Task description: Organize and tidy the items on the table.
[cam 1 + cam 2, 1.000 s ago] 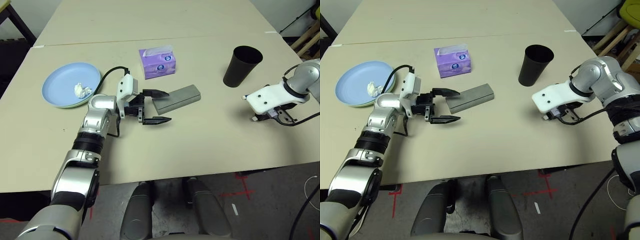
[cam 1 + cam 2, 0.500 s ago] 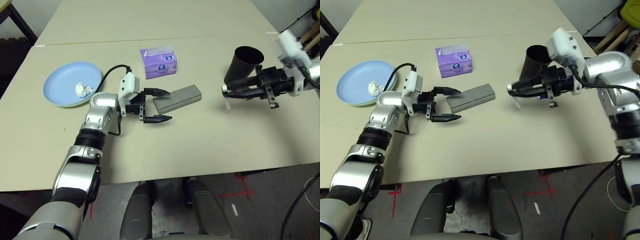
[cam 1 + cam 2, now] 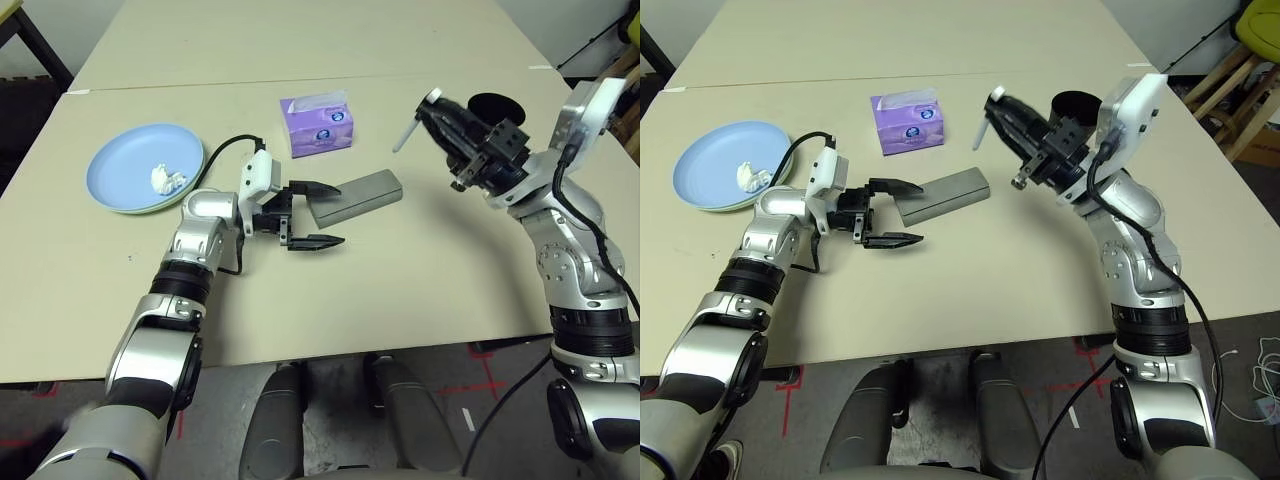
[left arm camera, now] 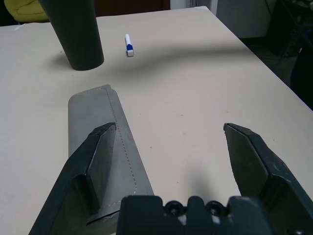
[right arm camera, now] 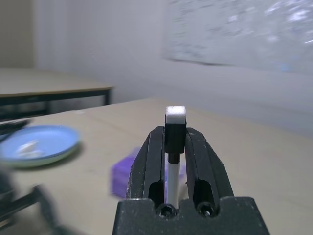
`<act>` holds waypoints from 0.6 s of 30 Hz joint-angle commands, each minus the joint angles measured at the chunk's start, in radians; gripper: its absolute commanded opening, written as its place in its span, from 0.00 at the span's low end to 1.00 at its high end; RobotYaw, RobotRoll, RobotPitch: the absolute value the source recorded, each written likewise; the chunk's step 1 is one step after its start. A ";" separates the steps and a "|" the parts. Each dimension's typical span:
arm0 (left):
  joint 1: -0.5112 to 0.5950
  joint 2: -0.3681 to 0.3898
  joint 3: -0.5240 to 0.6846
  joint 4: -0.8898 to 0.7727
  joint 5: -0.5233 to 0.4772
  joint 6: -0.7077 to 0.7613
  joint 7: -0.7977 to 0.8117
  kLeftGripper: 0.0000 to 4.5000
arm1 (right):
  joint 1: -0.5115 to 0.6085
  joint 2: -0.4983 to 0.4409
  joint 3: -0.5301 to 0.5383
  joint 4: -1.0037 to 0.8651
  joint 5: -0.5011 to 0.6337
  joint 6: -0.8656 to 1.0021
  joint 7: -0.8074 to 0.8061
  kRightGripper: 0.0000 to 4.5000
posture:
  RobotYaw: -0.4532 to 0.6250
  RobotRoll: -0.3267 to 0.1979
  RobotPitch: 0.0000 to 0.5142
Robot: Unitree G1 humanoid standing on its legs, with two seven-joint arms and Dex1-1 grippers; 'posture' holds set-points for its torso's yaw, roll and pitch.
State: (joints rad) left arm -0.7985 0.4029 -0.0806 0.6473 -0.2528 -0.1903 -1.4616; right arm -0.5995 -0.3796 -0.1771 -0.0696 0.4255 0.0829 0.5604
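Observation:
The robot's right gripper will release the white pen inside the black cup [image 3: 494, 108].
My left gripper [image 3: 318, 213] hovers open just left of the grey glasses case [image 3: 360, 193], which lies flat mid-table; one finger [image 4: 100, 147] overlaps its near end. My right gripper [image 3: 433, 103] is raised above the table [image 3: 400, 290], shut on the white pen [image 3: 403, 134], whose shaft sticks out past the fingertips [image 5: 152, 142]. The black cup [image 3: 497, 103] stands behind that gripper, partly hidden. A purple tissue box [image 3: 318, 123] sits beyond the case. At the far left, the light blue plate [image 3: 130, 165] holds a crumpled white tissue [image 3: 165, 180] and rests on a pale green plate.
In the left wrist view a short white-and-blue piece [image 4: 128, 45] shows beyond the case, beside the black cup [image 4: 73, 34]. A second table joins at the back. Open tabletop lies in front of both arms.
My right arm rose from the table at the right and swung up and left with the pen. The left arm and the case stayed where they were.

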 commanded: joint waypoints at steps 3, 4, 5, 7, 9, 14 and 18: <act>0.012 0.000 -0.014 -0.005 0.006 0.000 -0.010 1.00 | -0.027 0.001 -0.060 0.053 -0.066 -0.042 -0.132 0.09 | 0.43 0.62 0.38; 0.012 0.000 -0.014 -0.005 0.006 0.000 -0.010 1.00 | -0.027 0.003 -0.065 0.062 -0.075 -0.042 -0.154 0.09 | 0.43 0.62 0.38; 0.012 0.000 -0.014 -0.005 0.006 0.000 -0.009 1.00 | -0.026 0.002 -0.068 0.070 -0.090 -0.039 -0.181 0.09 | 0.43 0.62 0.38; 0.013 0.001 -0.013 -0.007 0.005 0.001 -0.009 1.00 | -0.023 0.009 -0.073 0.078 -0.105 -0.040 -0.218 0.09 | 0.43 0.62 0.39; 0.016 0.003 -0.013 -0.010 0.005 0.003 -0.008 1.00 | -0.025 0.020 -0.072 0.087 -0.129 -0.046 -0.264 0.09 | 0.43 0.62 0.39; 0.018 0.004 -0.013 -0.014 0.004 0.006 -0.008 1.00 | -0.038 0.044 -0.072 0.094 -0.155 -0.038 -0.341 0.09 | 0.43 0.62 0.40; 0.021 0.007 -0.012 -0.018 0.003 0.008 -0.008 1.00 | -0.040 0.043 -0.072 0.099 -0.176 -0.027 -0.381 0.09 | 0.43 0.62 0.40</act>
State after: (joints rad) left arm -0.7980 0.4050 -0.0808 0.6440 -0.2529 -0.1882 -1.4615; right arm -0.6447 -0.3346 -0.2358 0.0255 0.2634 0.0482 0.1979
